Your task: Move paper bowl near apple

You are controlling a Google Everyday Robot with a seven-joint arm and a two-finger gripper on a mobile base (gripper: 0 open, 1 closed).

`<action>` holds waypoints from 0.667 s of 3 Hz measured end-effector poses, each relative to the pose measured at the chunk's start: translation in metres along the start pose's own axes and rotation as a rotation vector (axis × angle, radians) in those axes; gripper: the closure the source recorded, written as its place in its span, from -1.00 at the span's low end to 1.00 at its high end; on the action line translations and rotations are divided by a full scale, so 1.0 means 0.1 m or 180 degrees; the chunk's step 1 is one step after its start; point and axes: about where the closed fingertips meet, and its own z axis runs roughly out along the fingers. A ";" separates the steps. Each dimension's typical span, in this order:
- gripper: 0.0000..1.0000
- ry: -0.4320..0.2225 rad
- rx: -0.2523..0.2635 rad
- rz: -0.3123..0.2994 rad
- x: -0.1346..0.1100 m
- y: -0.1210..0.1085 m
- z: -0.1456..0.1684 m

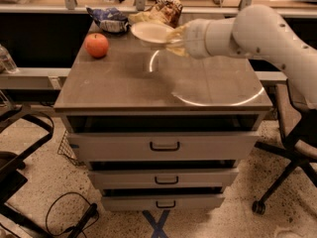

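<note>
My gripper will let go of the paper bowl on the grey cabinet top just in front of the apple point(112, 67). The paper bowl is held above the cabinet's back middle.
The off-white paper bowl point(150, 32) is held up off the grey cabinet top point(124, 83), at its back middle. My gripper point(174, 38) reaches in from the right and is shut on the bowl's right rim. The orange-red apple point(96, 45) sits on the cabinet top at the back left, a short way left of the bowl.
A blue-and-white snack bag point(109, 19) lies behind the apple. A tan snack bag point(163, 9) stands behind the bowl. A bright ring of light point(218, 100) marks the top's right side. Drawers point(163, 145) are below. Office chairs stand at the left point(20, 152) and right point(292, 148).
</note>
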 end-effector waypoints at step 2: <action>1.00 -0.0608 -0.0199 -0.0405 -0.99 0.23 0.45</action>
